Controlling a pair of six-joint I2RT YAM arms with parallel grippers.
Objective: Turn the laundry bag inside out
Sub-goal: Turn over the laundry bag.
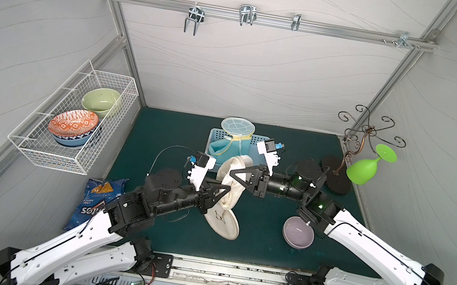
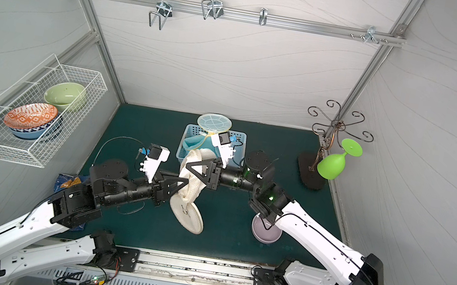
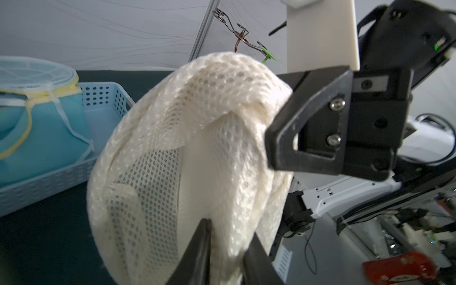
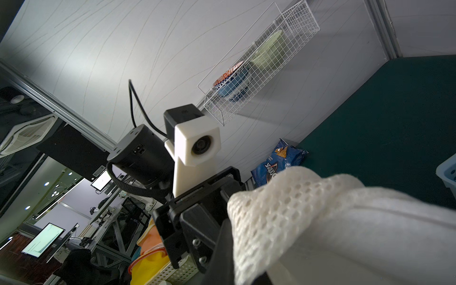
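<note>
The robot's grippers pinch the laundry bag close together and its mesh hangs bunched, so the right gripper needs to open and take the laundry bag's upper edge [image 1: 230,161] to spread the bag out.
The laundry bag [image 1: 233,186] is a cream mesh sack, hanging twisted above the green mat between my two grippers in both top views. Its round flat end [image 1: 222,223] droops toward the mat. My left gripper [image 1: 225,192] comes in from the left, and in the left wrist view [image 3: 229,251] its jaws are shut on a fold of the mesh [image 3: 197,138]. My right gripper [image 1: 234,173] reaches in from the right and is shut on the bag's upper part. In the right wrist view the mesh [image 4: 308,217] drapes over the jaws, leaving only parts of both fingers visible, one on each side of it.
Behind the bag, a blue basket [image 1: 213,140] holds a pale blue mesh bag [image 1: 237,127]. A lilac bowl [image 1: 298,232] sits under the right arm. A chip bag [image 1: 96,202] lies front left. A wire rack [image 1: 68,151] holds bowls, and a green glass [image 1: 365,169] hangs on a stand.
</note>
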